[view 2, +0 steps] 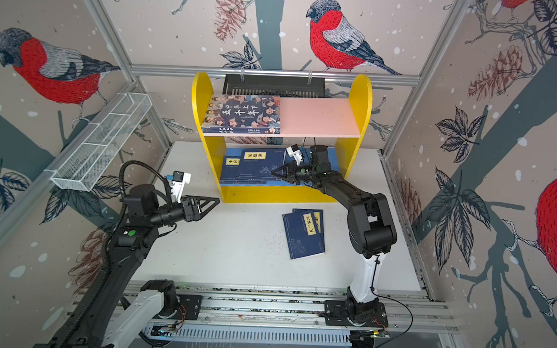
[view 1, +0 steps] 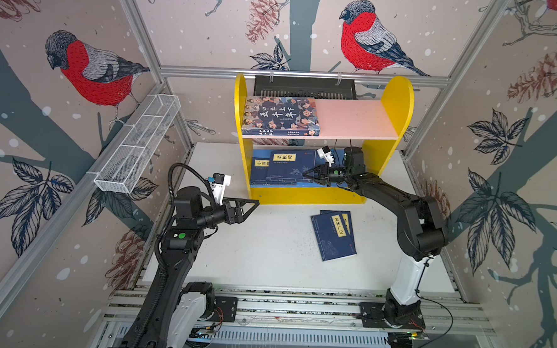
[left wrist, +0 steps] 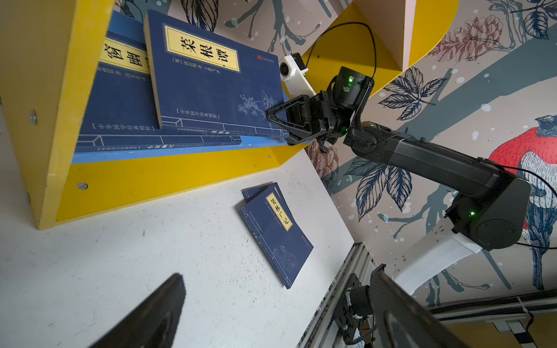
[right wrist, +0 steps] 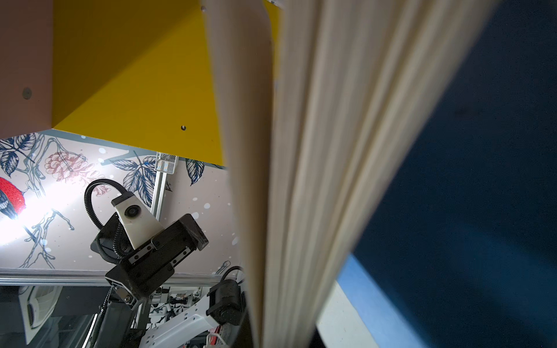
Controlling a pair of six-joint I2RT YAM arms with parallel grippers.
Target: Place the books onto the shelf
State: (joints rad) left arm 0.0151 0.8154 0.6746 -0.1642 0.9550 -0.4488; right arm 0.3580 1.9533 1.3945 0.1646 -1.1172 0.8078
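Note:
Next, my right gripper lets go of the upper navy book on the other navy book (view 1: 276,169), under the large illustrated book.
The shelf (view 1: 395,99) (view 2: 359,97) stands at the back of the table. A large illustrated book (view 1: 282,116) lies flat on the left of its pink upper board. On the blue lower board a navy book (view 1: 289,165) (left wrist: 211,90) rests aslant on another navy book (view 1: 259,173) (left wrist: 120,102). My right gripper (view 1: 304,175) (left wrist: 267,114) is shut on the upper book's right edge, and its page edges (right wrist: 316,150) fill the right wrist view. Two more navy books (view 1: 332,236) (left wrist: 274,235) lie stacked on the table in front of the shelf. My left gripper (view 1: 256,203) hovers open and empty left of the shelf, its fingers (left wrist: 162,310) wide apart.
A white wire mesh tray (view 1: 138,144) hangs on the left wall rail. A black slotted basket (view 1: 304,87) hangs behind the shelf. The white table (view 1: 266,262) ends at aluminium rails (view 1: 296,308) that carry both arm bases. Patterned walls close in on three sides.

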